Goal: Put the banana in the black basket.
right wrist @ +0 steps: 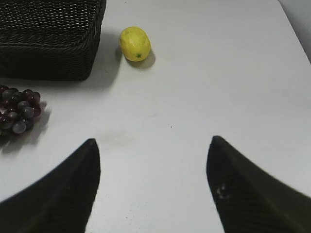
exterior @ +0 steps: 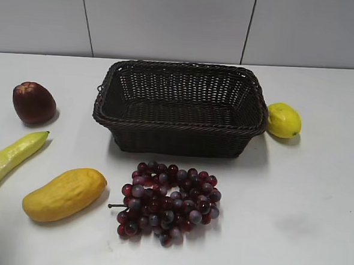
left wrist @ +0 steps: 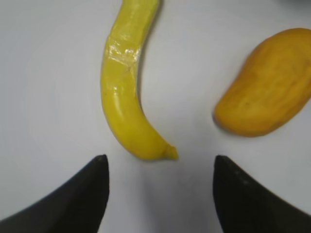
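Observation:
My left gripper should next move past the banana's near tip to the banana's middle (left wrist: 123,57) and close there.
The banana (exterior: 4,164) is long, curved and yellow and lies on the white table at the far left. In the left wrist view the banana (left wrist: 127,92) runs from the top edge down to a tip just above and between the jaws. My left gripper (left wrist: 160,167) is open and empty, just short of that tip. The black basket (exterior: 181,107) of dark woven wicker stands at the back centre, with nothing in it; its corner shows in the right wrist view (right wrist: 48,39). My right gripper (right wrist: 153,148) is open and empty over bare table. Neither gripper shows in the exterior view.
A yellow-orange mango (exterior: 65,193) lies right of the banana, also in the left wrist view (left wrist: 267,85). A bunch of dark red grapes (exterior: 170,201) lies in front of the basket. A lemon (exterior: 283,120) sits at the basket's right, a dark red fruit (exterior: 33,103) at back left.

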Controlling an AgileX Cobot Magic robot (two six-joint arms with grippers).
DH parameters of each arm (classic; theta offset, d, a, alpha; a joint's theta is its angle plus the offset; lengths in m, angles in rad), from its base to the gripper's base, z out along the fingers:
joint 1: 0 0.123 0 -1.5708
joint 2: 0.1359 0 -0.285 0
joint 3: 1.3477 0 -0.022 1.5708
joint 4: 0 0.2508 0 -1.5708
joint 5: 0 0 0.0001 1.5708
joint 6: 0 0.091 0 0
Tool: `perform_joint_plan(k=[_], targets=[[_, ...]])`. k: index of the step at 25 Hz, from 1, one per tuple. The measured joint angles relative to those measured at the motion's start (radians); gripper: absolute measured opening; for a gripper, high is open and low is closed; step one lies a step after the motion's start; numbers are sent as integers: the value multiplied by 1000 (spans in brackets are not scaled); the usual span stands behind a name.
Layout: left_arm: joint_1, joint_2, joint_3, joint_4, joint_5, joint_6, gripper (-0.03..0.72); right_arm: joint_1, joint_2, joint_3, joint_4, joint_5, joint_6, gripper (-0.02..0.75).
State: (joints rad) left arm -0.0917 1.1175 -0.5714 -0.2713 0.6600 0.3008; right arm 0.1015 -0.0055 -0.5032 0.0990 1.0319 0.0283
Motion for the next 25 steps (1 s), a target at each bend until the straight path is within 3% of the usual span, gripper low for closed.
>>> perform_joint_plan(k=[15,25], targets=[[0,354,-4,91,-231,20,655,0,0,0,0,0,0,520],[0,558,-161,96,-221,20,640,0,0,0,0,0,0,520]])
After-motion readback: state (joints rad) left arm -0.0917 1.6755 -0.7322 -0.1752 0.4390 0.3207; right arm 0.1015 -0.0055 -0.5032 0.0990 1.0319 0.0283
